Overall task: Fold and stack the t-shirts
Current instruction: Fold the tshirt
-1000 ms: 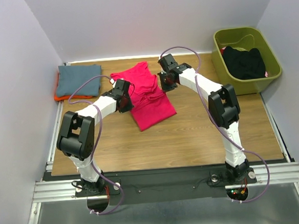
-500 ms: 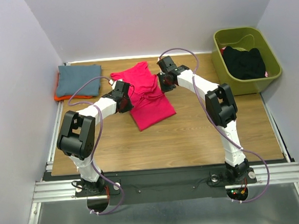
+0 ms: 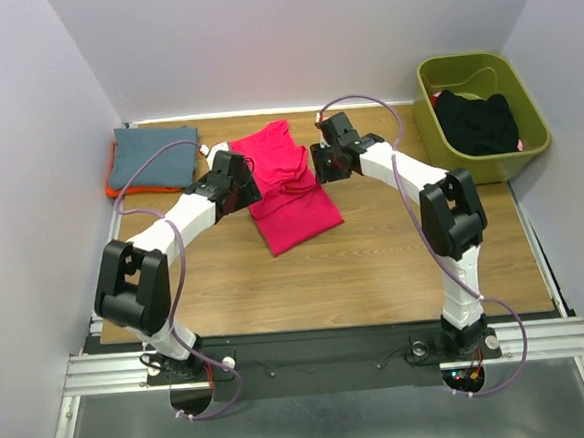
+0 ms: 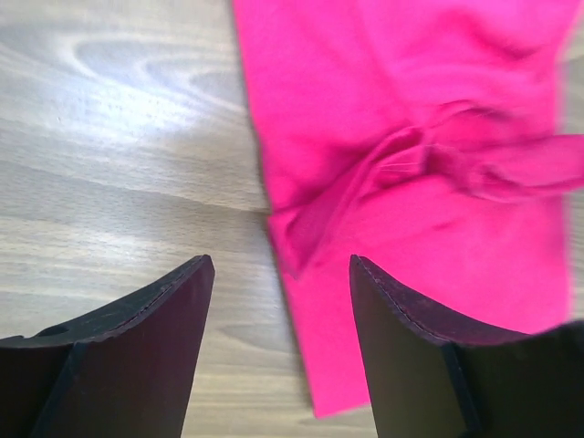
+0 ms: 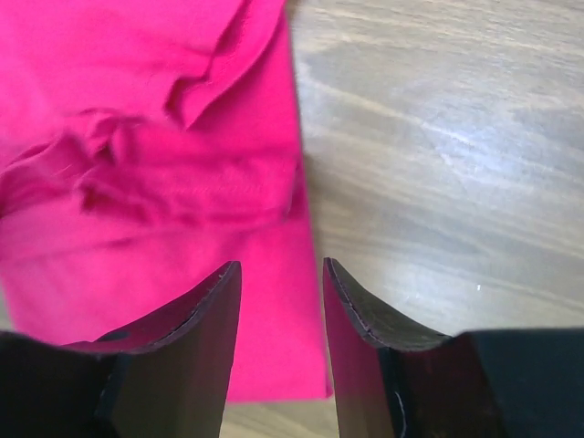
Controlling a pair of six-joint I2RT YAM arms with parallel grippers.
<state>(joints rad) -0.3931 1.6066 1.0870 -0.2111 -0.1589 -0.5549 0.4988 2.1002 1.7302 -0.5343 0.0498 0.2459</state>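
Observation:
The middle of the magenta-pink t-shirt is bunched with rumpled folds, so my left gripper needs to take the t-shirt flap's corner [image 4: 294, 245] and straighten the flap before folding further.
The magenta-pink t-shirt [image 3: 288, 184] lies partly folded on the wooden table, with rumpled folds across its middle [image 4: 411, 119] [image 5: 137, 137]. My left gripper [image 3: 237, 178] [image 4: 278, 274] hovers open over the shirt's left edge, holding nothing. At the shirt's right edge my right gripper [image 3: 323, 165] [image 5: 281, 274] is open too, its jaws apart above the cloth. A folded slate blue-grey t-shirt [image 3: 152, 157] rests on an orange one [image 3: 120, 192] at the back left. The black garment [image 3: 478, 121] lies in the bin.
The olive-green plastic bin [image 3: 531, 122] stands at the back right corner. Walls close the table on the left, back and right. Bare wood [image 3: 375, 263] stretches in front of the pink shirt.
Both grippers have opened and let go of the pink shirt's edges. The left arm has swung its elbow to the left, and the right gripper has shifted slightly right.

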